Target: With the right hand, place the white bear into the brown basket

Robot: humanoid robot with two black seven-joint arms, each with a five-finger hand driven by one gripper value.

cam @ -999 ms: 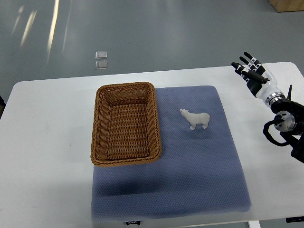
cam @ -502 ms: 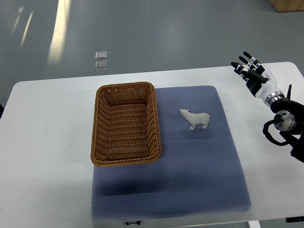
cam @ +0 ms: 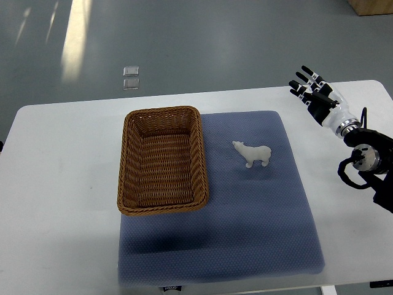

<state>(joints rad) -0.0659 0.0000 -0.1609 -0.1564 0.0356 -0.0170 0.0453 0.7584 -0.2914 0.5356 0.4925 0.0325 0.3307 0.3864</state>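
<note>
Next, my right gripper needs to go to the rear half of the white bear's body (cam: 261, 152) and close there, leaving the bear's head free.
A small white bear (cam: 253, 153) stands on a blue-grey mat (cam: 245, 209), a little right of the middle of the table. Left of it lies an empty brown wicker basket (cam: 162, 160), its right wall a short gap from the bear. My right hand (cam: 313, 95) hovers open over the table's far right corner, fingers spread and pointing up-left, well apart from the bear. Its arm comes in from the right edge. No left arm shows.
The white table (cam: 61, 184) carries the mat, with the basket partly on it. Grey floor lies beyond the far edge, with two small pale squares (cam: 130, 77) on it. A brown box corner (cam: 371, 6) shows top right.
My right hand has shifted a little to the left and upward in the picture, toward the table's far edge. Bear and basket have not moved.
</note>
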